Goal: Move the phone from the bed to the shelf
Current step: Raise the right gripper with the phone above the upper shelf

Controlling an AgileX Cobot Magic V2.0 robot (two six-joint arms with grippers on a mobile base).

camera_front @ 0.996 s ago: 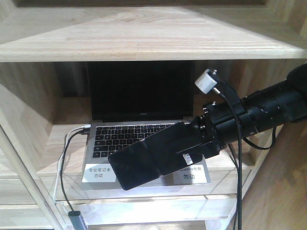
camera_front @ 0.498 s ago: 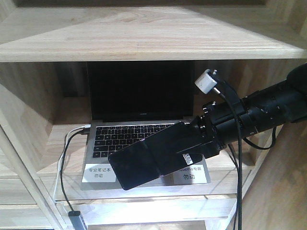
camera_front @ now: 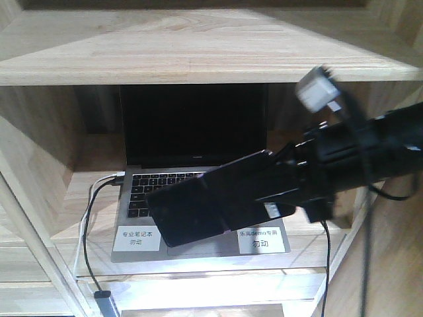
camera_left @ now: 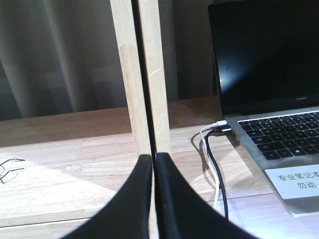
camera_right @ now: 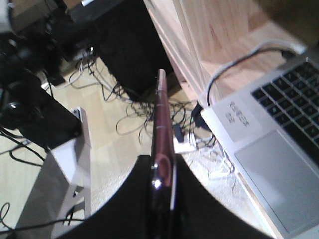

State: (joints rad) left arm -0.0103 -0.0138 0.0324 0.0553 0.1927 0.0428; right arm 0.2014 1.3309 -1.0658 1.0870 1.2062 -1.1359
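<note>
Next, my right gripper sets the phone down on the upper wooden shelf (camera_front: 127,27) above the side of the laptop with the cable.
The phone (camera_front: 185,214), black and glossy, hangs tilted in the air above the keyboard of a laptop on the shelf (camera_front: 198,46) of pale wood. My right gripper (camera_front: 225,198) is shut on its right end. In the right wrist view the phone (camera_right: 161,109) shows edge-on with a pinkish rim, pinched between the right gripper's (camera_right: 162,167) black fingers. My left gripper (camera_left: 152,159) is shut with nothing in it, right in front of a wooden shelf upright (camera_left: 142,74). The bed is out of view.
A grey laptop (camera_front: 192,152) stands open in the shelf compartment, with white labels on its palm rest. White and black cables (camera_front: 89,211) run from its left side over the shelf edge. Tangled cables (camera_right: 144,114) and dark equipment lie on the floor below.
My right arm has risen and shifted right, blurred by the motion. The phone has risen with it and sits higher above the laptop's keyboard.
</note>
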